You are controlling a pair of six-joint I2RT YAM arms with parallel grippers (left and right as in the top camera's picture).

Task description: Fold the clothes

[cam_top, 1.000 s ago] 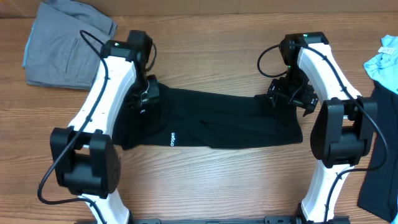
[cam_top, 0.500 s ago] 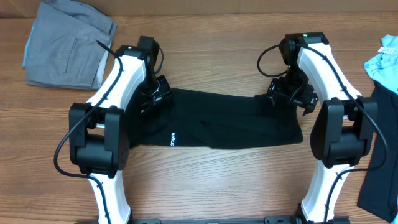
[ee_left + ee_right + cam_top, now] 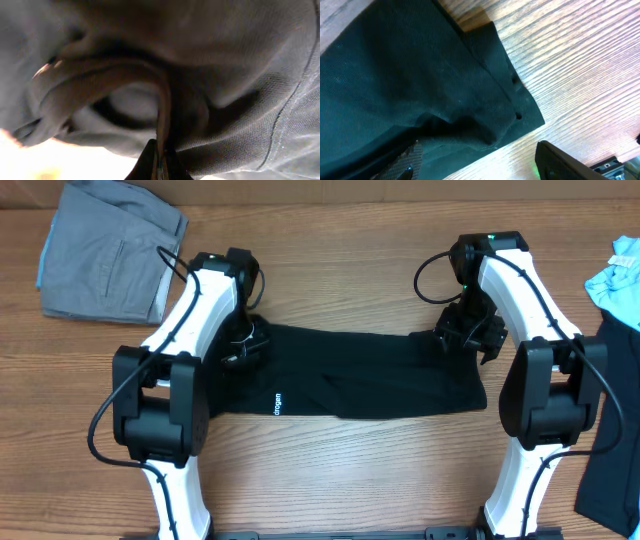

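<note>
My left gripper pinches the black garment's raised, crumpled inner fold; it should release, lift clear, then grab the garment's far edge [image 3: 275, 328] to straighten it.
A black garment [image 3: 350, 375] lies spread flat across the wooden table between the two arms, with a small white logo near its left part. My left gripper [image 3: 243, 345] is down on the garment's upper left end. In the left wrist view its jaws [image 3: 160, 162] are shut on a raised fold of the black fabric [image 3: 225, 100]. My right gripper [image 3: 463, 335] sits over the garment's upper right corner. Seen from the right wrist, it [image 3: 480, 165] stands open, and the hem of the black cloth [image 3: 420, 80] lies between its spread fingers [image 3: 570, 160] on the wood.
Folded grey trousers [image 3: 105, 250] lie at the back left. A light blue garment [image 3: 615, 280] pokes in at the right edge, and a dark navy one [image 3: 610, 440] lies below it. Bare wooden tabletop [image 3: 340, 470] stretches along the front.
The left arm swung right onto the garment's left end, and its gripper has closed on a fold of the fabric. The right arm has hardly moved.
</note>
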